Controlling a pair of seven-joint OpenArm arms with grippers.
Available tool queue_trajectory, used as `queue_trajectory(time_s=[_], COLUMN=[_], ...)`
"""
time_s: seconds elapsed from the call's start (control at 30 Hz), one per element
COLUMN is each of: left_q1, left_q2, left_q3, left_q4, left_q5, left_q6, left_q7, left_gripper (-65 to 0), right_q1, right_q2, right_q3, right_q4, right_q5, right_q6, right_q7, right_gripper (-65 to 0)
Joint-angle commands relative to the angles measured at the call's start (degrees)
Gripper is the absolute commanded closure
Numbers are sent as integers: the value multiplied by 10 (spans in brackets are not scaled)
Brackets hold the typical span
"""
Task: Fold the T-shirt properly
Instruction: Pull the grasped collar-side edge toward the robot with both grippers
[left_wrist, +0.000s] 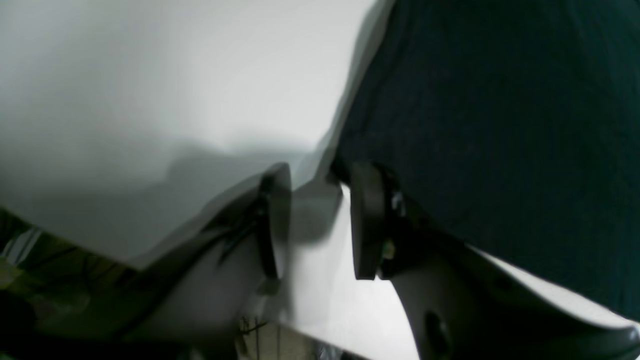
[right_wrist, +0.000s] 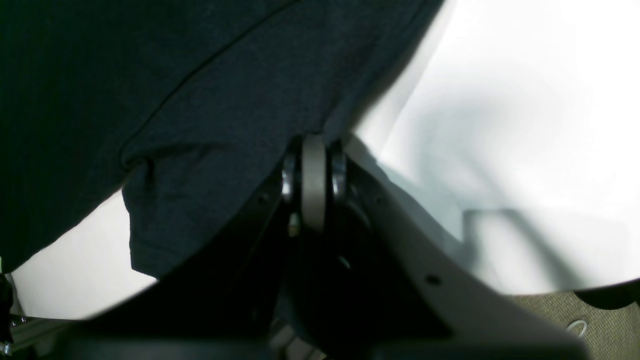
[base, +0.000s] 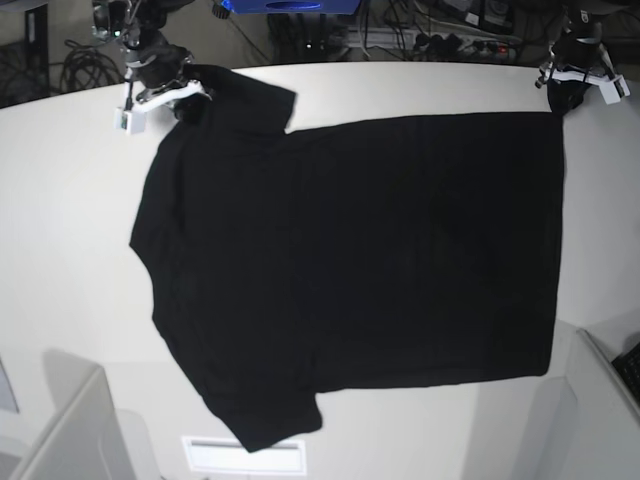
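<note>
The near hem corner of the T-shirt barely reaches into the left gripper's open fingers, so the left gripper will move outward and pinch the T-shirt's near edge (base: 544, 116) before folding.
The black T-shirt (base: 350, 260) lies spread flat on the white table (base: 60, 250), plain black side up, with sleeves at the left and the hem at the right. My right gripper (base: 185, 95) is at the near sleeve. In the right wrist view it (right_wrist: 314, 145) is shut, with the T-shirt's (right_wrist: 200, 100) edge pinched at its tips. My left gripper (base: 565, 100) is at the near hem corner. In the left wrist view it (left_wrist: 320, 225) is open, and the T-shirt (left_wrist: 500, 125) lies beside its right finger (left_wrist: 367, 220). No print shows.
Cables and a blue box (base: 290, 5) lie beyond the table's near edge. Grey panels stand at the far left (base: 60, 430) and far right (base: 600, 410). A white plate (base: 245, 455) sits at the far edge.
</note>
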Motion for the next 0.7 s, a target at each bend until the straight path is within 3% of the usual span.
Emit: queue_trajectory(time_s=[0.0, 0.1, 0.43, 0.57, 0.67], left_q1=[16, 21, 20, 16, 6], left_q2=[-8, -8, -9, -7, -7], left_q3=[-6, -7, -7, -27, -29], left_q4=[19, 37, 39, 34, 34], left_q5=[-10, -10, -10, -11, -12], left_q6=[-5, -5, -5, -5, -5], left_q7=[-12, -13, -11, -9, -8], left_gripper=[-148, 0, 0, -359, -520], right_q1=[-8, -8, -8, -8, -8], right_q2=[3, 3, 3, 4, 4], right_q3=[-1, -1, -1, -1, -1], right_q4=[2, 1, 0, 0, 0], right_q5=[-10, -10, -10, -10, -10], right_q6=[-7, -7, -7, -7, -7], right_q7=[-20, -20, -20, -20, -20], right_gripper=[0, 0, 0, 0, 0])
